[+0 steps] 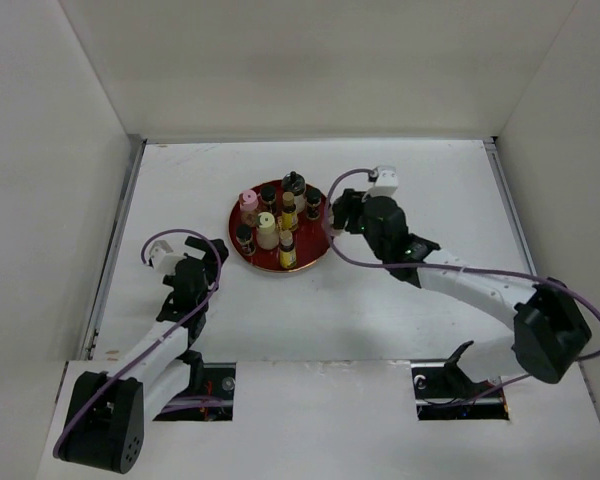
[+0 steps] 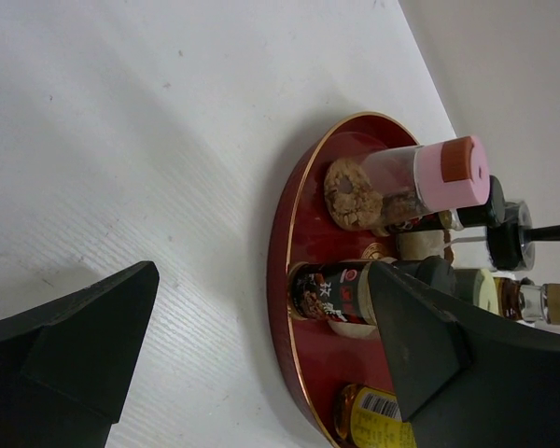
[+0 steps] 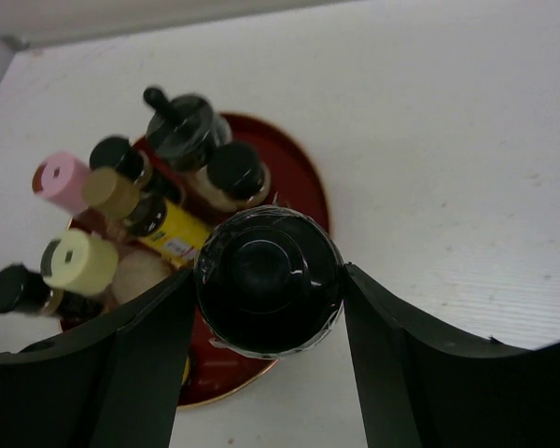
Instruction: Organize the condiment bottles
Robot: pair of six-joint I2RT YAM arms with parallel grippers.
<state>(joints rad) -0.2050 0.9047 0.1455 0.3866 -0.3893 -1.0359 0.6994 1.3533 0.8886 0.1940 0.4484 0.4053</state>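
The black-capped bottle will go down from my right gripper onto the bare red tray (image 1: pixel 311 242) next to the front amber bottle.
The red round tray (image 1: pixel 255 258) holds several small condiment bottles: a pink-capped one (image 1: pixel 248 203), a cream-capped one (image 1: pixel 267 228), slim amber ones (image 1: pixel 287 248) and dark-capped ones. My right gripper (image 1: pixel 332 216) is at the tray's right edge. In the right wrist view it (image 3: pixel 269 276) is shut on a black-capped bottle (image 3: pixel 261 266), a finger touching each side of the cap. Whether that bottle rests on anything I cannot tell. My left gripper (image 1: pixel 208 262) is open and empty above the table, left of the tray; its view (image 2: pixel 261 280) faces the tray rim (image 2: pixel 299 224).
In the left wrist view the pink-capped bottle (image 2: pixel 420 182), a dark-labelled jar (image 2: pixel 331 291) and a yellow-labelled amber bottle (image 2: pixel 369 415) stand near the tray's left rim. White walls enclose the table on three sides. A grey rail (image 1: pixel 115 250) runs along the left edge.
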